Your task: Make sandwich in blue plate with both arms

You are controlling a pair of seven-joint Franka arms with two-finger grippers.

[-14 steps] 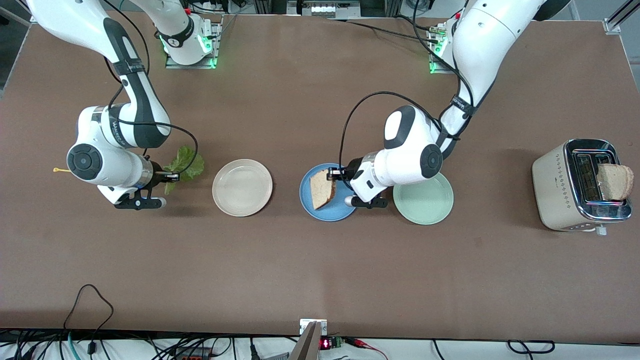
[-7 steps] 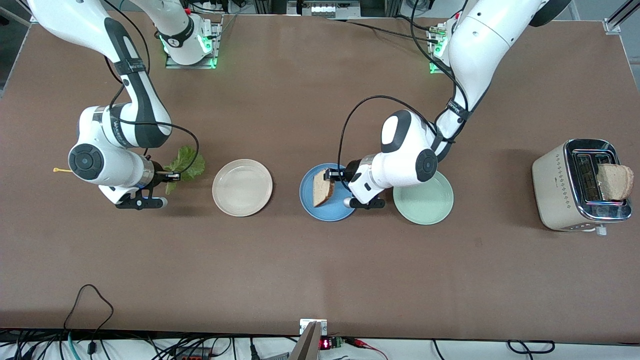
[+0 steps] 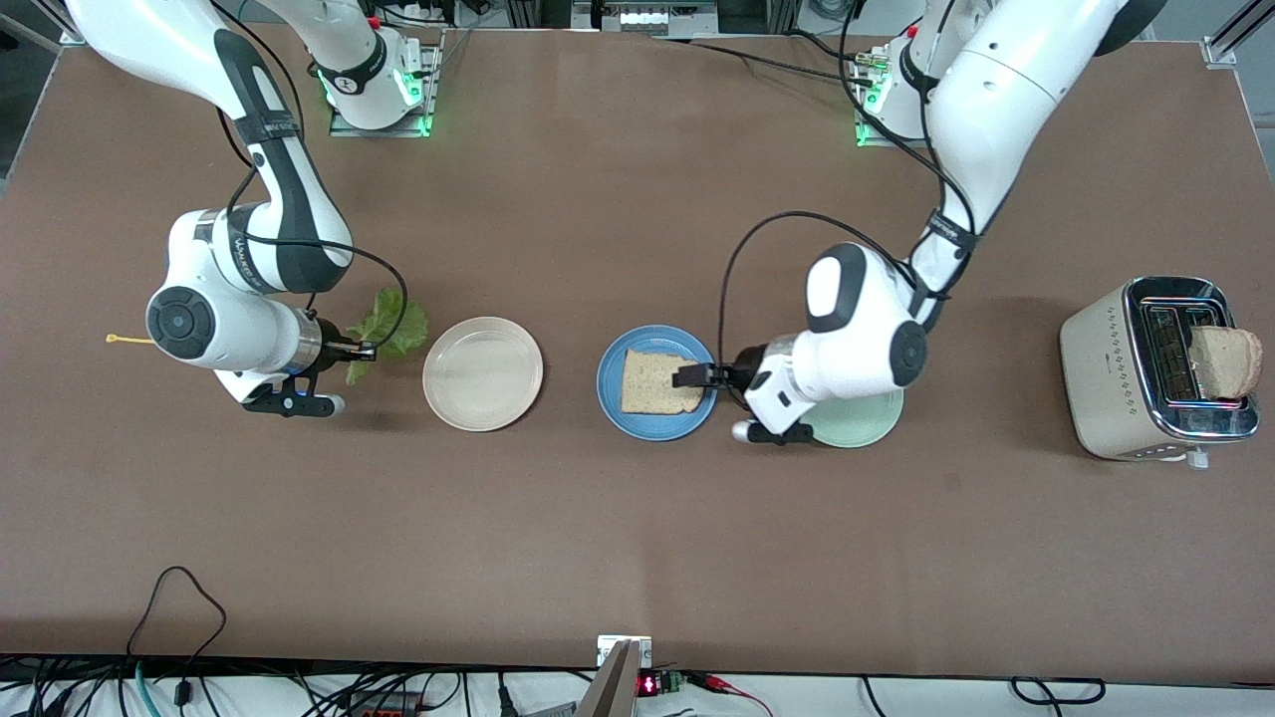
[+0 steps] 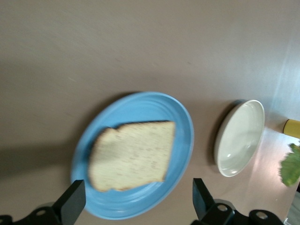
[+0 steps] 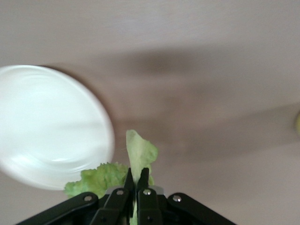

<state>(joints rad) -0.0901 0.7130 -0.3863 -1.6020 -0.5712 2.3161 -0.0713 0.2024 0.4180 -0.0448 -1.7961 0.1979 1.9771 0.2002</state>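
Next, my right gripper releases the green lettuce leaf on top of the bread slice on the blue plate (image 3: pixel 659 380).
A tan speckled bread slice (image 3: pixel 656 382) lies flat on the blue plate (image 3: pixel 611 399) at the table's middle; it also shows in the left wrist view (image 4: pixel 133 154) on the plate (image 4: pixel 180 140). My left gripper (image 3: pixel 694 376) is open and empty over the plate's rim toward the left arm's end (image 4: pixel 135 202). My right gripper (image 3: pixel 367 351) is shut on a ruffled green lettuce leaf (image 3: pixel 391 327) and holds it above the table beside the cream-white plate (image 3: pixel 483 373); the leaf (image 5: pixel 138 152) is pinched between the fingers. A second bread slice (image 3: pixel 1223 361) stands in the toaster (image 3: pixel 1121 383).
A pale mint-green plate (image 3: pixel 865 423) lies partly under the left arm, beside the blue plate. The toaster stands at the left arm's end of the table. A small yellow thing (image 3: pixel 122 340) lies at the right arm's end. Cables run along the front edge.
My left gripper has let go of the bread slice, which now lies flat on the blue plate, and has drawn back toward the mint-green plate. My right gripper with the lettuce has shifted slightly toward the cream-white plate.
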